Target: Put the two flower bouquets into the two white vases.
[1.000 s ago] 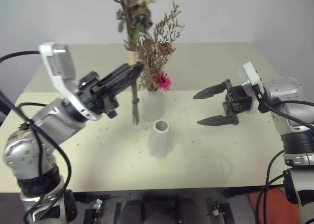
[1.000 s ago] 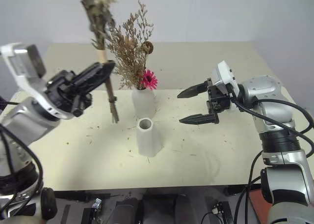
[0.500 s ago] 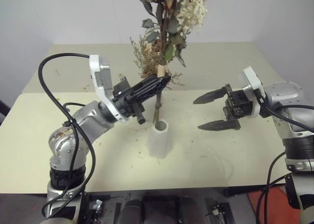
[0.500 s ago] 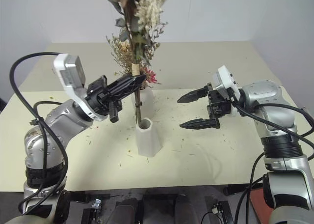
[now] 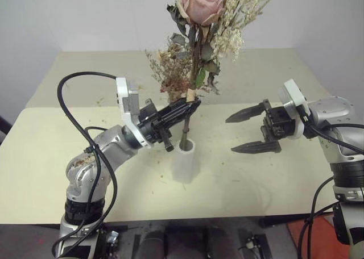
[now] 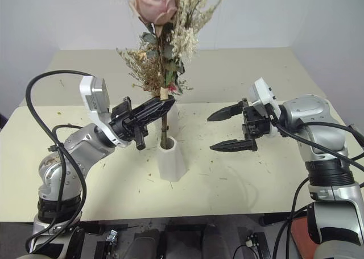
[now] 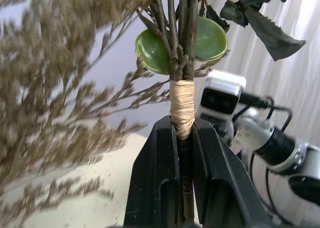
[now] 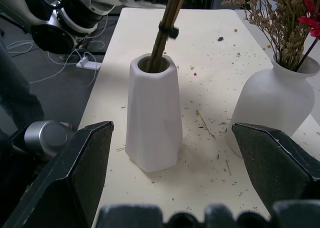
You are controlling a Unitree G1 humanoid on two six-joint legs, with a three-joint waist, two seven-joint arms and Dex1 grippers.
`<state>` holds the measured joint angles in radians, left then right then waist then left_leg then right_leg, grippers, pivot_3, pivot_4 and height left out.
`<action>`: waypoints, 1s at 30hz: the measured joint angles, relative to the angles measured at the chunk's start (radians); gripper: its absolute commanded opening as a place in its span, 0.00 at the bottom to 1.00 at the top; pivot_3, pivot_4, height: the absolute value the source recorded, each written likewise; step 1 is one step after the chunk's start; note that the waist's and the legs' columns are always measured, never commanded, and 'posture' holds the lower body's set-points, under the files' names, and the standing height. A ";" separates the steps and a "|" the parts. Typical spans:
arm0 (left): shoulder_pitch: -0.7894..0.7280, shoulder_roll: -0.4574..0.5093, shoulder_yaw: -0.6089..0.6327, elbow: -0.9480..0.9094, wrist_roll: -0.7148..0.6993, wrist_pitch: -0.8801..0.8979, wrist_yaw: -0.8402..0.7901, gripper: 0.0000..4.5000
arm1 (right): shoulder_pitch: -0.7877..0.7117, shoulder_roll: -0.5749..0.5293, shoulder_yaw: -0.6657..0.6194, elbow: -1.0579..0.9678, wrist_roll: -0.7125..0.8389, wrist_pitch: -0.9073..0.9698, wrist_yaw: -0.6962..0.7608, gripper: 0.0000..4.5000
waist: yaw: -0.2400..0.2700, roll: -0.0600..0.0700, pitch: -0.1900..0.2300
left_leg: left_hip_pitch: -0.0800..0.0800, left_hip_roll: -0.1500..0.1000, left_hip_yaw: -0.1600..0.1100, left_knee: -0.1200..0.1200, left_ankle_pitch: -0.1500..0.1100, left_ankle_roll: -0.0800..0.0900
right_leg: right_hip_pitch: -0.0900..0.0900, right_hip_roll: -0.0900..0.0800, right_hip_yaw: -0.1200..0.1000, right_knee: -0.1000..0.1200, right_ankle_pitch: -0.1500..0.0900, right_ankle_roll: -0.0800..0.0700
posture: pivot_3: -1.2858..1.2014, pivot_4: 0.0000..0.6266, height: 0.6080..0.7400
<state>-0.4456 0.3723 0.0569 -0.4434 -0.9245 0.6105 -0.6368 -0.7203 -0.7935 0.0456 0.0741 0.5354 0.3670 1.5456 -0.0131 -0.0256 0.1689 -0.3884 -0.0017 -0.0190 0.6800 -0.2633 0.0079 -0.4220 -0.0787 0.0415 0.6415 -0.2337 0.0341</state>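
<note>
Next, my left gripper releases the pale pink rose bouquet down in the opening of the faceted white vase (image 5: pixel 185 146).
My left gripper (image 5: pixel 195 104) is shut on the wrapped stems of the pale pink rose bouquet (image 5: pixel 202 4), which stands upright. Its stem ends reach down into the mouth of the taller faceted white vase (image 5: pixel 185 162) at the table's middle. In the left wrist view the black fingers (image 7: pixel 155 178) pinch the stems just under the tan wrap (image 7: pixel 182 108). Behind it, the rounded white vase (image 8: pixel 272 105) holds the dry tan-brown bouquet (image 5: pixel 169 71) with its magenta flower (image 8: pixel 312 15). My right gripper (image 5: pixel 230 136) hangs open to the right of the faceted vase, holding nothing.
The cream table (image 5: pixel 256 179) is strewn with small dry bits around the vases. A black cable (image 5: pixel 68 100) loops over my left arm. The table's front edge runs close below the faceted vase.
My left gripper has carried the rose bouquet down and to the right, from beside the vases to over the faceted vase, and the stem ends now sit in its mouth. The right gripper stayed put.
</note>
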 measured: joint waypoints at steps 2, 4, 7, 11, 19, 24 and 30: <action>0.016 0.000 -0.007 -0.004 0.017 -0.002 -0.004 0.03 | 0.000 0.000 -0.001 0.000 0.000 0.000 0.000 1.00 | 0.000 0.000 0.000 | 0.000 0.000 0.000 0.000 0.000 0.000 | 0.000 0.000 0.000 0.000 0.000 0.000 | 0.52 0.24 1.00; 0.022 -0.004 -0.010 -0.005 0.024 -0.002 -0.002 0.03 | 0.000 0.000 -0.001 0.000 0.000 0.001 0.000 1.00 | 0.000 0.000 0.000 | 0.000 0.000 0.000 0.000 0.000 0.000 | 0.000 0.000 0.000 0.000 0.000 0.000 | 0.52 0.24 1.00; 0.038 -0.005 -0.016 -0.011 0.034 -0.003 -0.001 0.03 | 0.002 0.000 -0.002 -0.002 0.000 0.001 0.000 1.00 | -0.001 0.000 0.000 | 0.000 0.000 0.000 0.000 0.000 0.000 | 0.000 0.000 0.000 0.000 0.000 0.000 | 0.52 0.24 1.00; 0.074 -0.005 -0.021 -0.016 0.060 -0.005 0.000 0.03 | 0.012 0.000 -0.011 -0.005 0.000 0.001 -0.001 1.00 | 0.000 0.000 0.000 | 0.000 0.000 0.000 0.000 0.000 0.000 | 0.000 0.000 0.000 0.000 0.000 0.000 | 0.52 0.24 1.00; 0.095 -0.013 -0.034 -0.025 0.064 -0.013 0.002 0.03 | 0.024 0.000 -0.014 -0.011 0.000 0.001 -0.002 1.00 | 0.000 0.000 0.000 | 0.000 0.000 0.000 0.000 0.000 0.000 | 0.000 0.000 0.000 0.000 0.000 0.000 | 0.52 0.24 1.00; 0.119 -0.011 -0.037 -0.025 0.068 -0.018 0.001 0.03 | 0.026 0.000 -0.014 -0.014 -0.001 0.001 -0.005 1.00 | 0.000 0.000 0.000 | 0.000 0.000 0.000 0.000 0.000 0.000 | 0.000 0.000 0.000 0.000 0.000 0.000 | 0.52 0.24 1.00; 0.156 0.028 -0.039 -0.031 0.066 -0.001 -0.002 0.43 | 0.027 0.000 -0.014 -0.015 -0.001 0.001 -0.008 1.00 | 0.000 0.000 0.000 | 0.000 0.000 0.000 0.000 0.000 0.000 | 0.000 0.000 0.000 0.000 0.000 0.000 | 0.52 0.24 1.00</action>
<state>-0.2896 0.4001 0.0182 -0.4745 -0.8590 0.6099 -0.6387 -0.6933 -0.7934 0.0314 0.0588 0.5346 0.3677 1.5376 -0.0132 -0.0255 0.1689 -0.3880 -0.0012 -0.0191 0.6800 -0.2634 0.0081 -0.4218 -0.0784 0.0416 0.6418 -0.2337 0.0341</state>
